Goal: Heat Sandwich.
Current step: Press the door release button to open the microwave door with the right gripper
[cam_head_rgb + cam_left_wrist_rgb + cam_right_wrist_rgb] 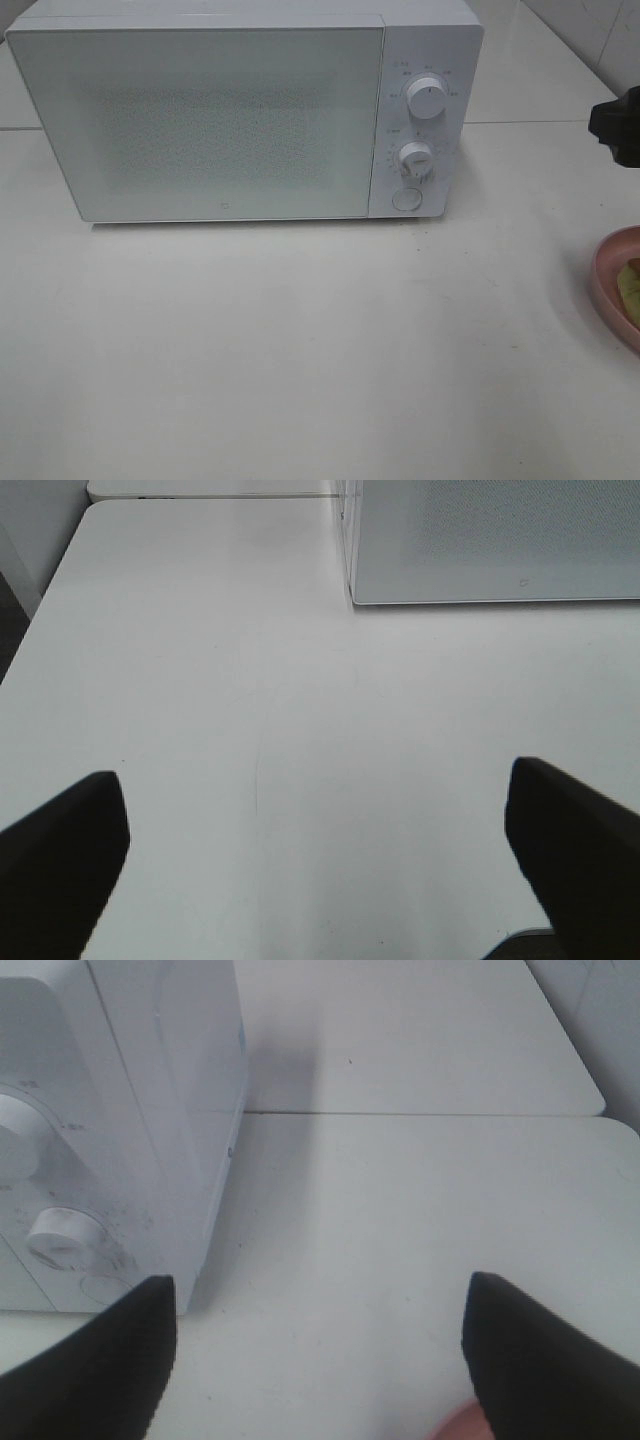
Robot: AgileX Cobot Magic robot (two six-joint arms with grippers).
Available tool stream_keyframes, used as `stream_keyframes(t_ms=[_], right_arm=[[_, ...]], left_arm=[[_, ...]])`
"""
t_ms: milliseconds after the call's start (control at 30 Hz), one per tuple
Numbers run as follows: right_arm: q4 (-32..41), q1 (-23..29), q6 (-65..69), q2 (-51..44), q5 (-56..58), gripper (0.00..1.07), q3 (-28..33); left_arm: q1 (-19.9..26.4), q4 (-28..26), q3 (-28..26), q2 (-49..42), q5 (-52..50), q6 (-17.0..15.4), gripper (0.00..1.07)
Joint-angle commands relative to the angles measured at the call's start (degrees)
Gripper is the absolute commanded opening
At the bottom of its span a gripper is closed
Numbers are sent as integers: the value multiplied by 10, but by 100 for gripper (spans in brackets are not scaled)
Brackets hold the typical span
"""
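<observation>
Next, I move my right gripper to the microwave's round button (407,199) (104,1290) below the knobs and close its fingers just in front, ready to press.
The white microwave (240,115) stands at the back of the table with its door shut. At the right edge of the high view a pink plate (612,285) is cut off by the frame, with a sliver of pale green sandwich (630,290) on it. My right gripper (320,1350) is open and empty, beside the microwave's right side (120,1130) and above the plate's rim (462,1426); part of the right arm (618,125) shows in the high view. My left gripper (315,855) is open and empty over bare table, short of the microwave's front (490,540).
The microwave has two knobs (428,100) (415,160) and a round button (405,198) on its right panel. A seam between tabletops (420,1113) runs behind it. The table's left edge (40,610) shows in the left wrist view.
</observation>
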Motion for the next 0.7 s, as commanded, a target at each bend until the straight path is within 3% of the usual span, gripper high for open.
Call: stream_keyframes(t_ms=[33,400,700], right_arm=[[33,17,-21,1,-93,76,35],[217,97,-167,1,-278,76,132],[311,183,-234,45,-357,76,152]], left_arm=[[1,-6,1,-13,-7,-6,98],[1,-6,1,-13,-7,-6,98],[1,-6,1,-13,-7,-6,98]])
